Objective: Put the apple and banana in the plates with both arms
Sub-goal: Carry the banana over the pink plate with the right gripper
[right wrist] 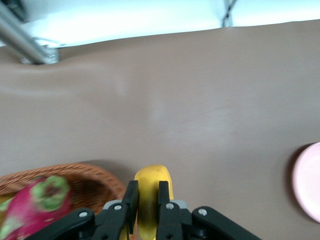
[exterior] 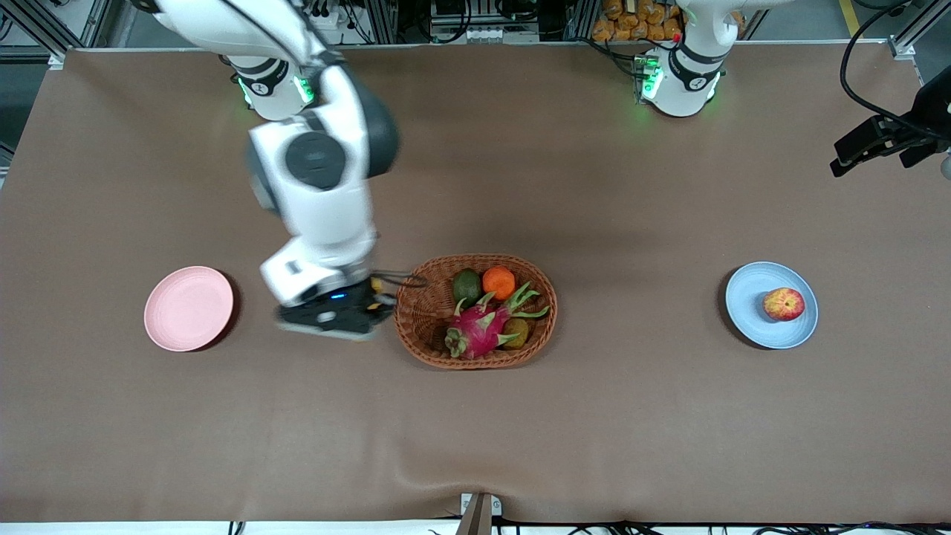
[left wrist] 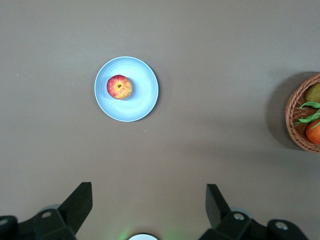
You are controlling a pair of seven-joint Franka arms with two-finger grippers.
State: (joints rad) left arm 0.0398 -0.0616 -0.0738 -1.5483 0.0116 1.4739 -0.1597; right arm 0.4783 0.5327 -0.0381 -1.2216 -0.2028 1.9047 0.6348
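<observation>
I need to let go of the yellow banana with my right gripper across the middle of the bare pink plate [exterior: 195,307] [right wrist: 318,182].
My right gripper [right wrist: 148,191] is shut on the yellow banana [right wrist: 152,175], whose end sticks out past the fingers. In the front view the right gripper [exterior: 334,313] hangs over the table between the pale pink plate [exterior: 189,307] and the wicker basket [exterior: 416,316], close to the basket's rim. The pink plate [right wrist: 307,180] is bare. The red and yellow apple [exterior: 784,304] lies on the light blue plate [exterior: 750,297] at the left arm's end. My left gripper [left wrist: 147,200] is open and empty, high over the table, with the apple [left wrist: 119,86] and blue plate [left wrist: 142,95] below it.
The oval basket holds a magenta dragon fruit [exterior: 479,331], an orange [exterior: 498,281], a green avocado [exterior: 467,286] and a brown kiwi [exterior: 516,333]. The basket also shows in the left wrist view [left wrist: 295,125] and the right wrist view [right wrist: 90,175]. Brown cloth covers the table.
</observation>
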